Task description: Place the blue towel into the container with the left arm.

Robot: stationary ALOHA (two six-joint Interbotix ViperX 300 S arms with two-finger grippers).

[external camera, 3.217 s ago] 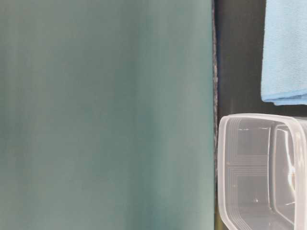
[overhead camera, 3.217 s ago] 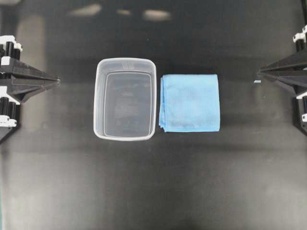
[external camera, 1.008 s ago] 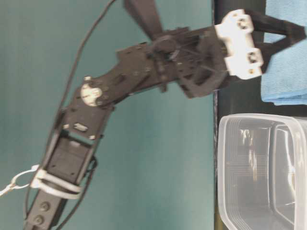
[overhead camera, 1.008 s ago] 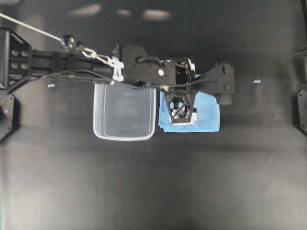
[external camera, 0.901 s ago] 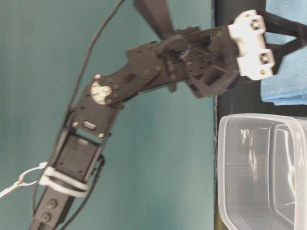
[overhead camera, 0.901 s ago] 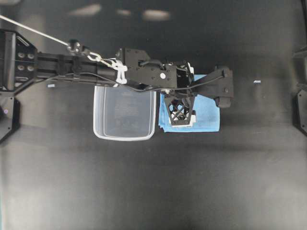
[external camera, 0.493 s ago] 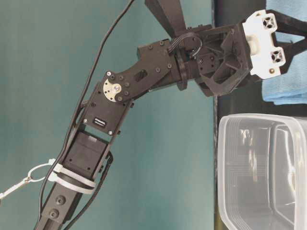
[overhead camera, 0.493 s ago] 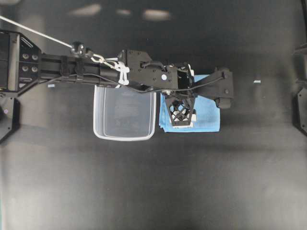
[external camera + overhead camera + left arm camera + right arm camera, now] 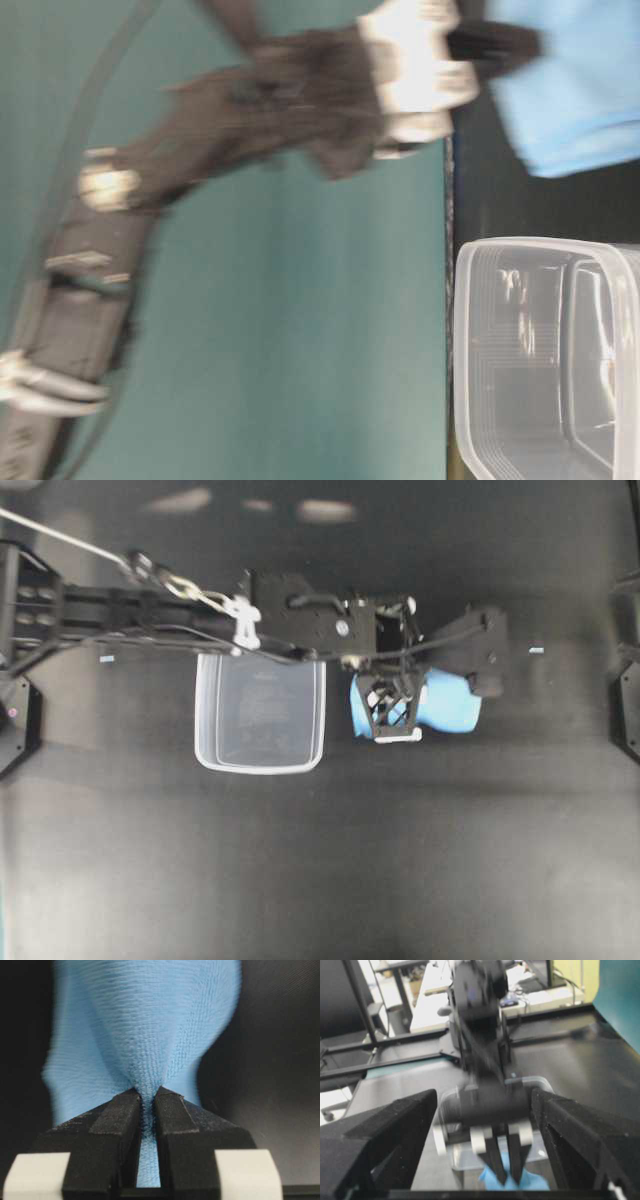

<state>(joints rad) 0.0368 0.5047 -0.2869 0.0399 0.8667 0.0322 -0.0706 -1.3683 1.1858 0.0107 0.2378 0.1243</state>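
Note:
My left gripper is going to release the blue towel, now raised beside the tub, across the middle of the clear container [image 9: 269,690], leaving the container's near end uncovered.
The blue towel [image 9: 452,705] hangs bunched up to the right of the container [image 9: 208,715], a clear empty tub. My left gripper [image 9: 393,710] reaches across over the towel's left part and is shut on it. In the left wrist view the gripper [image 9: 146,1097] pinches a fold of the towel [image 9: 145,1025], which hangs in a cone off the dark table. The table-level view shows the towel [image 9: 575,100] raised beside the tub [image 9: 470,350]. My right gripper [image 9: 484,1096] is open and empty, facing the left gripper's fingers [image 9: 495,1160] and the towel [image 9: 532,1183].
The dark table [image 9: 320,860] stretches in front of the tub and towel. The right arm's base [image 9: 628,715] stays at the right edge. The left arm [image 9: 150,620] spans over the tub's far rim.
The left gripper has closed on the towel and raised it. The towel has gone from a flat square to a bunched shape, shifted slightly right. The tub has not moved.

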